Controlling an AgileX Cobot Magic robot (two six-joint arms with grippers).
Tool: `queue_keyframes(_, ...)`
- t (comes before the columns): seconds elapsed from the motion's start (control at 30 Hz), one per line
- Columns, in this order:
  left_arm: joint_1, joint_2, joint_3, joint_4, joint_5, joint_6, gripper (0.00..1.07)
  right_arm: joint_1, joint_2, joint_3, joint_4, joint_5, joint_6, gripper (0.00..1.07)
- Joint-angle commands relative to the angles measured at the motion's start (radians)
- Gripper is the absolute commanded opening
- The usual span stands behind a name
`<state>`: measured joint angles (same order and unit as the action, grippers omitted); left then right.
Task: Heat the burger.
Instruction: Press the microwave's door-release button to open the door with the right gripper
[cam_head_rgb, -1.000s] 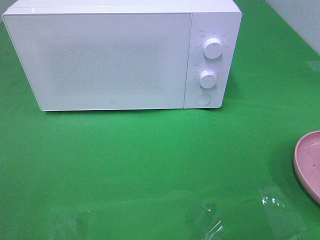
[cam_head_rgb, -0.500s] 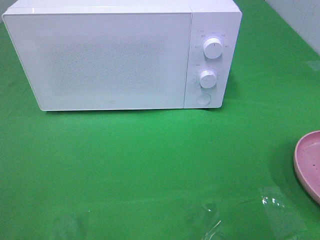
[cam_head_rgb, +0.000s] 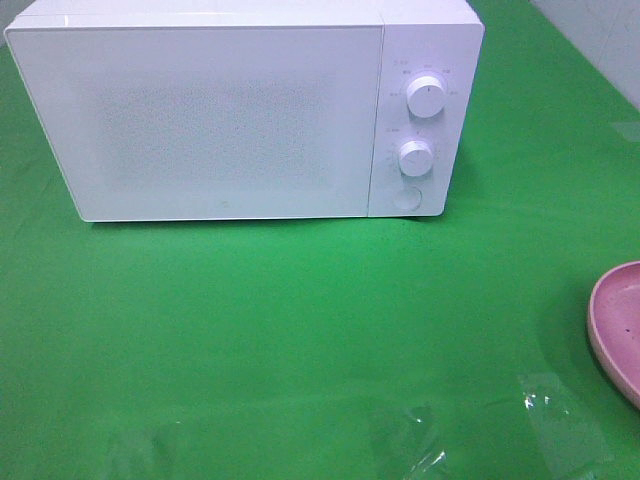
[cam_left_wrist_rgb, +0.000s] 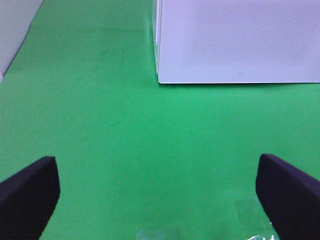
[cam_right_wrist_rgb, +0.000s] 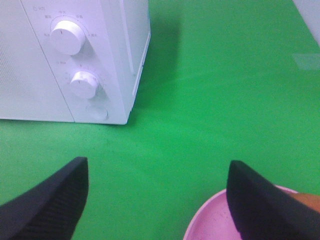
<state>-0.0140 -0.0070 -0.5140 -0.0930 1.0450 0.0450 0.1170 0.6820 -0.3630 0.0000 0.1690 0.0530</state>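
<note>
The round button (cam_head_rgb: 410, 197) (cam_right_wrist_rgb: 97, 111) below the two knobs on the white microwave is next for my right gripper, which should go there with its fingers shut and press it.
The white microwave (cam_head_rgb: 240, 110) stands at the back of the green table with its door shut; it also shows in the left wrist view (cam_left_wrist_rgb: 235, 40) and the right wrist view (cam_right_wrist_rgb: 75, 60). Of the burger, only a golden-brown sliver (cam_right_wrist_rgb: 306, 200) shows, on the pink plate (cam_right_wrist_rgb: 215, 225) behind one fingertip of my right gripper (cam_right_wrist_rgb: 157, 205). The plate's rim (cam_head_rgb: 605, 330) shows at the right edge of the high view. My right gripper is open and empty above the plate's near side. My left gripper (cam_left_wrist_rgb: 157, 200) is open and empty over bare cloth. Neither gripper shows in the high view.
The microwave has two round knobs (cam_head_rgb: 426, 97) (cam_head_rgb: 415, 158) and a round button (cam_head_rgb: 406, 198) on its right panel. Shiny clear tape patches (cam_head_rgb: 560, 420) lie on the green cloth (cam_head_rgb: 300, 320) near the front edge. A pale wall shows at the back right.
</note>
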Motion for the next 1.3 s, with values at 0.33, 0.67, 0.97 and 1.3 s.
queue_keyframes(0.33, 0.002, -0.017, 0.004, 0.002, -0.011, -0.005, 1.03, -0.001, 0.259, 0.001, 0.000, -0.393, 0.003, 0.72)
queue_keyframes(0.67, 0.002, -0.017, 0.004, 0.002, -0.011, -0.005, 1.03, 0.008, 0.476, 0.001, 0.000, -0.703, -0.003, 0.72)
queue_keyframes(0.97, 0.002, -0.017, 0.004, 0.002, -0.011, -0.005, 1.03, 0.213, 0.613, 0.001, 0.208, -0.798, -0.251, 0.72)
queue_keyframes(1.3, 0.002, -0.017, 0.004, 0.002, -0.011, -0.005, 1.03, 0.494, 0.775, 0.001, 0.580, -1.057, -0.416, 0.72)
